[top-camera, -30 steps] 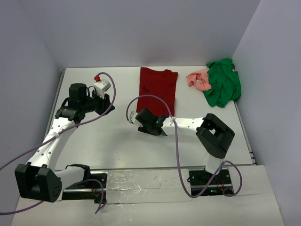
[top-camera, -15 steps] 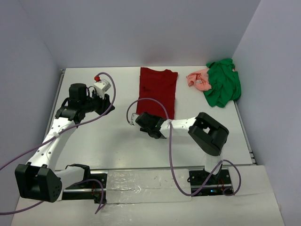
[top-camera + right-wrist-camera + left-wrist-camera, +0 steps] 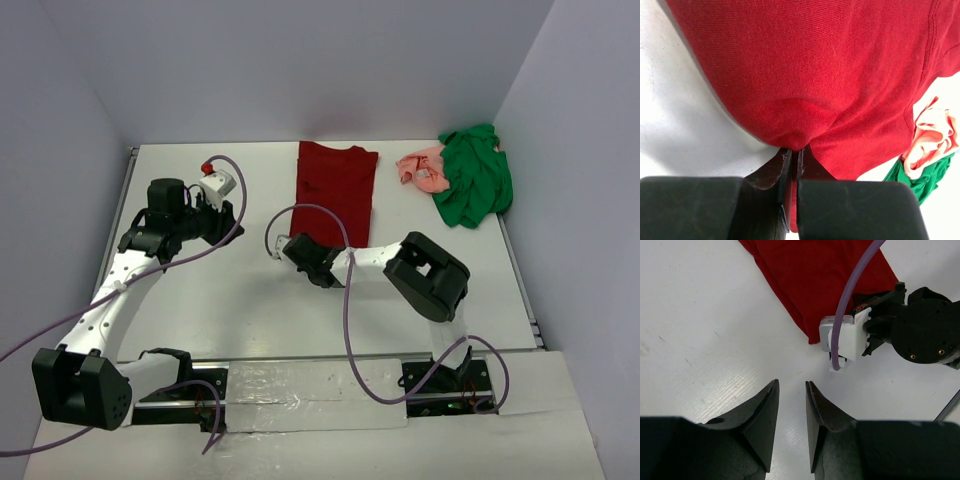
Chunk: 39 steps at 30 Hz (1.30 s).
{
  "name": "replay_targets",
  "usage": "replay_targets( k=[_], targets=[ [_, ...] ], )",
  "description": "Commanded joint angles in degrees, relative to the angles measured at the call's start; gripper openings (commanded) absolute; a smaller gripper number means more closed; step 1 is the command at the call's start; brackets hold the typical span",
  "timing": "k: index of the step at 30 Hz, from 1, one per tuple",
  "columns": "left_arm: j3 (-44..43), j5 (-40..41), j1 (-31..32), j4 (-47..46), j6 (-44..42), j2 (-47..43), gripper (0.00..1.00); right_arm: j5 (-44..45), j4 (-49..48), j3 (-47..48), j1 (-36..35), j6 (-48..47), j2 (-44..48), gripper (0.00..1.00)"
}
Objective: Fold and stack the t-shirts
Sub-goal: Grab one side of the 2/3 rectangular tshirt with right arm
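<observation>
The maroon t-shirt's near edge, now at the table's back middle, is to be folded towards the back. Next, my right gripper lets go of that edge at the back edge of that t-shirt (image 3: 304,203).
The maroon t-shirt (image 3: 337,188) lies folded lengthwise at the back middle of the table. My right gripper (image 3: 303,244) is shut on its near left edge, and the red cloth (image 3: 815,65) bunches up between the pinched fingertips (image 3: 794,150). A green t-shirt (image 3: 475,185) lies crumpled at the back right, with the salmon-pink one (image 3: 423,168) against its left side. My left gripper (image 3: 230,216) hovers over bare table left of the maroon shirt (image 3: 815,280), open with nothing between its fingers (image 3: 791,385).
The walls close in the table (image 3: 220,290) at the back and on both sides. A purple cable (image 3: 318,208) loops from the right wrist over the maroon shirt's near end. The right wrist's white camera (image 3: 845,337) sits close to the shirt's corner.
The right arm has slid left along the maroon shirt's near edge, and its gripper, open before, has shut on the cloth. The left arm has not moved.
</observation>
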State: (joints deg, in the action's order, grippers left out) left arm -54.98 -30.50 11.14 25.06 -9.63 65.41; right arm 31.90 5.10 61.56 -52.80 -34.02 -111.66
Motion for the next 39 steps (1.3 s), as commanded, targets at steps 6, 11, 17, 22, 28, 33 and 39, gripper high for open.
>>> replay_targets(
  k=[6, 11, 17, 22, 28, 33, 39],
  targets=[
    [-0.3, -0.9, -0.4, -1.2, -0.7, -1.0, 0.37, -12.1, 9.6, -2.1, -2.2, 4.1, 3.1, 0.0],
    [-0.6, -1.1, -0.4, -1.2, -0.9, -1.0, 0.37, -15.2, 17.2, -3.2, -7.8, 7.2, 8.1, 0.0],
    [-1.1, -1.4, -0.4, -0.5, -0.9, -1.2, 0.37, -20.2, 26.8, -2.5, -16.7, 12.4, 15.3, 0.0],
    [-1.9, -2.5, -0.4, 0.5, -0.8, -2.0, 0.37, -28.9, 36.5, 1.4, -23.0, 16.0, 19.6, 0.0],
    [-2.1, -3.1, -0.4, 0.9, -0.8, -2.6, 0.37, -22.8, 37.9, 5.7, -23.9, 16.2, 22.5, 0.0],
    [-2.3, -3.2, -0.4, 1.3, -0.9, -2.6, 0.37, -19.5, 36.3, 9.0, -17.5, 13.5, 22.0, 0.0],
    [-2.4, -3.6, -0.4, 1.8, -1.1, -2.7, 0.38, -14.4, 33.3, 13.7, -9.5, 8.7, 19.7, 0.0]
  ],
)
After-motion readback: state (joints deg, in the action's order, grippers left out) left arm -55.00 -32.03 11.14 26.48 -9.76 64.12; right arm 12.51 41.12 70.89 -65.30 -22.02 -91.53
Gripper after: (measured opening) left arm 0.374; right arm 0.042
